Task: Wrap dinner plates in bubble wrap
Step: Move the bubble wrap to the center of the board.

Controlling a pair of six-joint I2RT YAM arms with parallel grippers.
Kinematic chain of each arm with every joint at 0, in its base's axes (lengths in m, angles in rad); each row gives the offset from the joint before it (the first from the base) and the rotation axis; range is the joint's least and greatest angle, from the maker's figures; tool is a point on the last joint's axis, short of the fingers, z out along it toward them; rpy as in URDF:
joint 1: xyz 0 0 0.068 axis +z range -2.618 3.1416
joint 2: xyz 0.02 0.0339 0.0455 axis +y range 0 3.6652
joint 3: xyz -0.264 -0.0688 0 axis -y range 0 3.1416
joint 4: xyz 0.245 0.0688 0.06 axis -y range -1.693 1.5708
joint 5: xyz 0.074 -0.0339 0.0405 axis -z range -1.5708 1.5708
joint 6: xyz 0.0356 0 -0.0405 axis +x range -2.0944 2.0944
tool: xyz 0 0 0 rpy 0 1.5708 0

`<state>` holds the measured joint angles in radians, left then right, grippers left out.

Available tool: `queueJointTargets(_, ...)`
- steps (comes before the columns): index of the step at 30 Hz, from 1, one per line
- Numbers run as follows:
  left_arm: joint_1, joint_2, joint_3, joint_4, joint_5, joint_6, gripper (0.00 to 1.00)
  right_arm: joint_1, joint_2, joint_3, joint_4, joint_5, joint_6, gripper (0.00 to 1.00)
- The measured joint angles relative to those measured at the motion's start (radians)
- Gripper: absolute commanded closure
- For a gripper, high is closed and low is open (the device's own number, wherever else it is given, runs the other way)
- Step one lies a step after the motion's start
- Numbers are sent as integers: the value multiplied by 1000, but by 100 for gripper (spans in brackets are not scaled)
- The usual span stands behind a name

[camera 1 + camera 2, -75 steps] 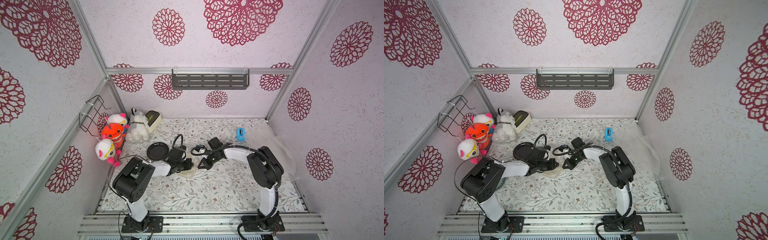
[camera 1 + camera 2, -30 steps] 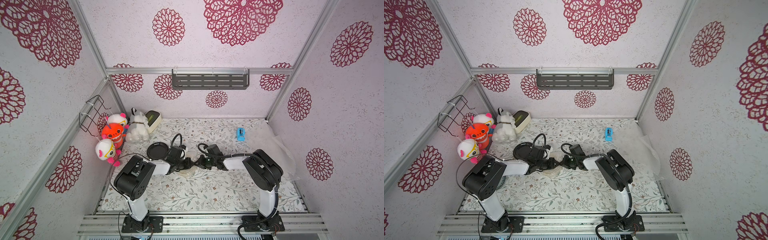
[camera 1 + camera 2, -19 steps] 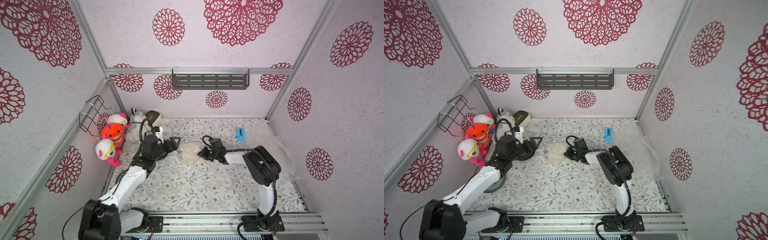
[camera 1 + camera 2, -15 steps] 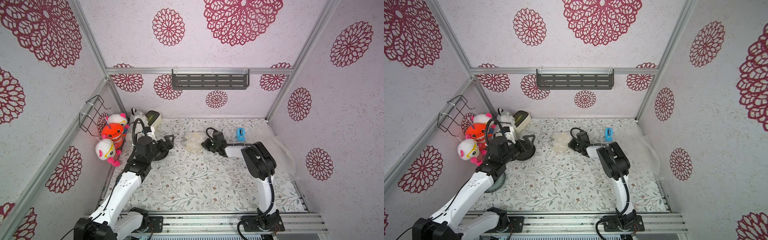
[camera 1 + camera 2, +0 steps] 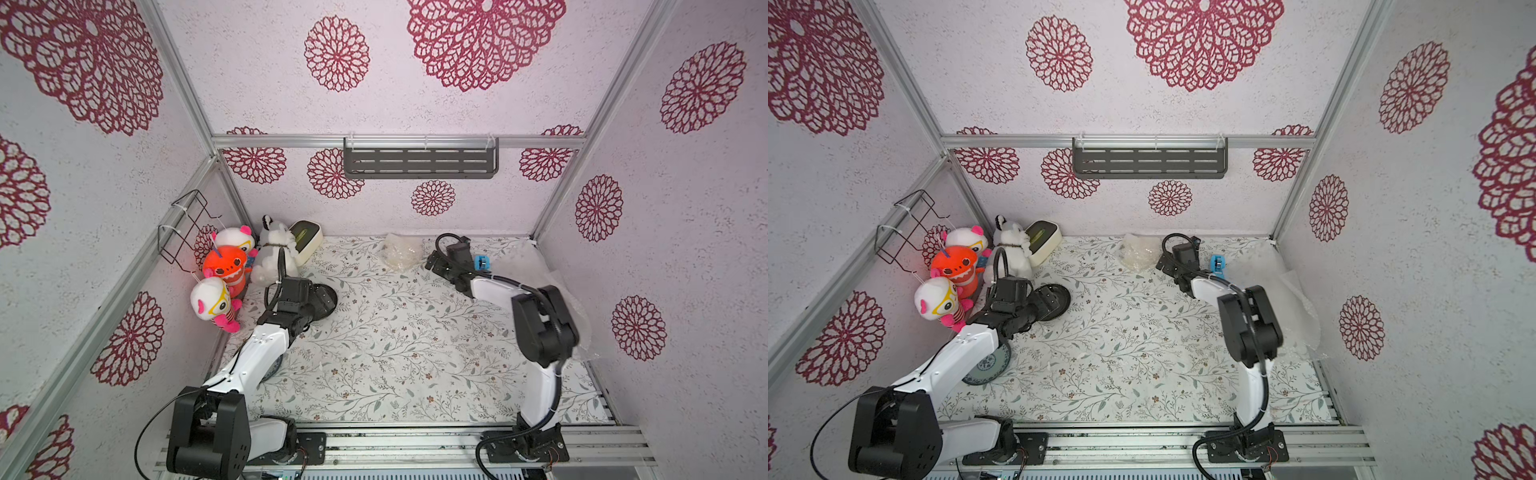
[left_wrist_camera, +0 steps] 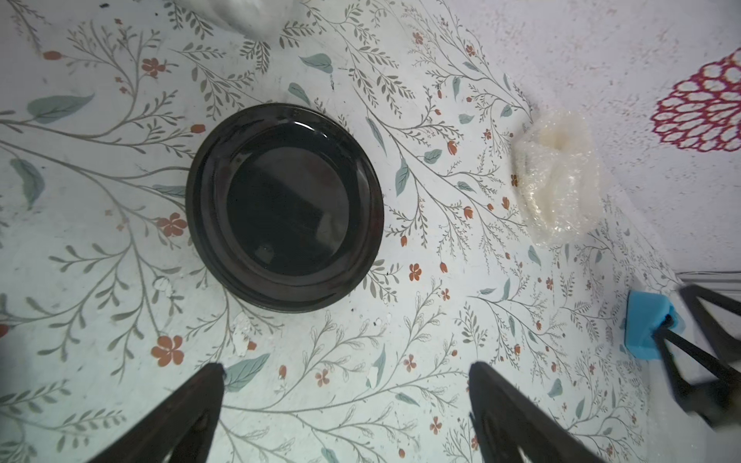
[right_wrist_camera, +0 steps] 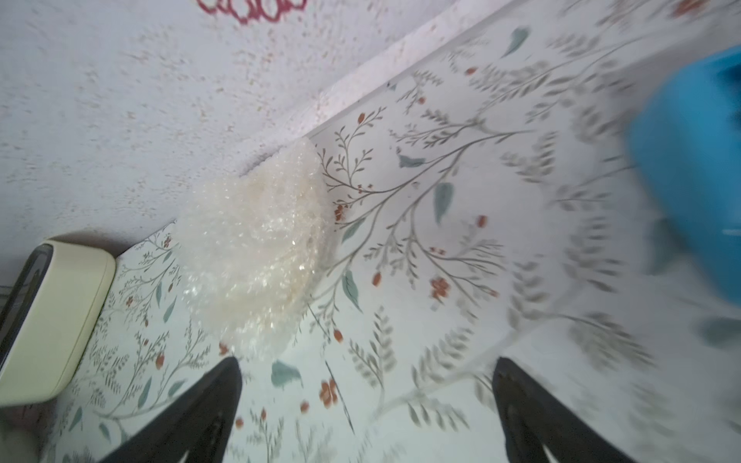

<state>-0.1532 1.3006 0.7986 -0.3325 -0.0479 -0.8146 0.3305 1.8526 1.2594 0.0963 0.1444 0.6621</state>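
Note:
The black plate still lies bare, so my right gripper should close on the loose bubble wrap sheet's edge (image 5: 496, 267) beside the blue tape dispenser.
A bundle of bubble wrap (image 5: 399, 253) (image 7: 256, 248) with something cream inside lies against the back wall. My right gripper (image 5: 431, 262) (image 7: 367, 362) stands open just right of it, apart from it and empty. A glossy black plate (image 6: 284, 208) (image 5: 1059, 303) lies bare at the left. My left gripper (image 6: 347, 368) (image 5: 322, 297) hovers open and empty over the black plate's near edge. A grey-teal plate (image 5: 988, 365) peeks out from under the left arm. Loose bubble wrap sheets (image 5: 552, 286) (image 5: 1271, 282) are piled along the right wall.
A blue tape dispenser (image 5: 482, 262) (image 7: 689, 180) sits right beside the right wrist. A cream box with a green top (image 5: 306, 237) and plush toys (image 5: 226, 266) crowd the back left corner. A wire rack (image 5: 187, 226) hangs on the left wall.
Both grippers held the bundle at mid-table. The left let go and drew back to the black plate. The right carried the bundle to the back wall and opened.

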Motion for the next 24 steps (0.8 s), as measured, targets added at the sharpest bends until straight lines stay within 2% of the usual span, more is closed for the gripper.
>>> queueJointTargets(2, -13, 19, 0, 10, -6, -8, 2, -89, -174, -88, -56, -2, -88, 1)
queueJointTargets(4, -40, 44, 5, 24, -15, -15, 2, -255, -309, -140, -126, -29, -182, 2)
queueJointTargets(7, -94, 97, 45, 31, -26, -18, 2, -496, -349, -148, -234, -85, -301, 5)
queueJointTargets(9, -130, 142, 89, 44, -27, -17, 2, -592, -307, -148, -316, -113, -396, 7)
queueJointTargets(11, -154, 182, 129, 59, -24, -18, 2, -598, -251, -153, -365, -148, -497, 8)
queueJointTargets(12, -164, 201, 145, 66, -20, -19, 2, -583, -221, -155, -378, -168, -548, 2)
queueJointTargets(13, -171, 215, 157, 72, -17, -21, 2, -569, -199, -155, -387, -186, -594, 1)
queueJointTargets(18, -178, 249, 169, 84, -16, -39, 2, -482, -48, -60, -417, -254, -810, 5)
queueJointTargets(20, -178, 249, 170, 80, -18, -47, 2, -451, 21, 7, -414, -251, -890, 14)
queueJointTargets(24, -176, 249, 177, 64, -13, -47, 2, -411, 153, 118, -406, -217, -1010, 40)
